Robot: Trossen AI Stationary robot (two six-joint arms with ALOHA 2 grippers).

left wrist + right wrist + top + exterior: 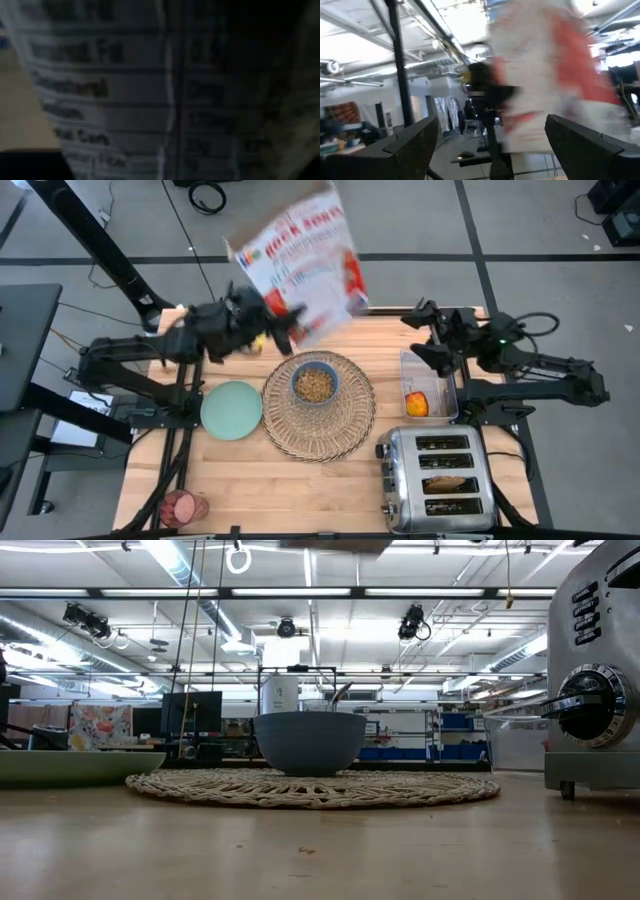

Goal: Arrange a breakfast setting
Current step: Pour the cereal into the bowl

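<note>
Next, I let go of the cereal box with my left gripper on the table's far corner (214,340), past the mint-green plate.
My left gripper (278,323) is shut on a white and red cereal box (300,265), held tilted in the air over the far side of the round wicker placemat (322,430). A small blue bowl (315,383) with cereal in it stands on the placemat's middle. The mint-green plate (231,410) lies on the table to the placemat's left. The apple (417,402) lies in a clear tray (445,385). A toast slice (447,482) sits in a toaster slot. The glass of pink drink (183,506) stands near left. My right gripper (490,140) is open and empty, above the far right. The spoon's handle shows behind the blue bowl in the low view. My left gripper holds the cereal box by its lower end (292,328), coming level from the table's left. The box is lifted clear and tilted, and rises away from the fingers toward the far side. Its printed side panel (125,100) fills the left wrist view and hides the fingers.
A chrome toaster (440,477) stands at the near right, close to the placemat; it also shows in the low view (600,690). The clear tray stands between the toaster and my right arm. Bare wooden table (260,490) lies near the front edge.
</note>
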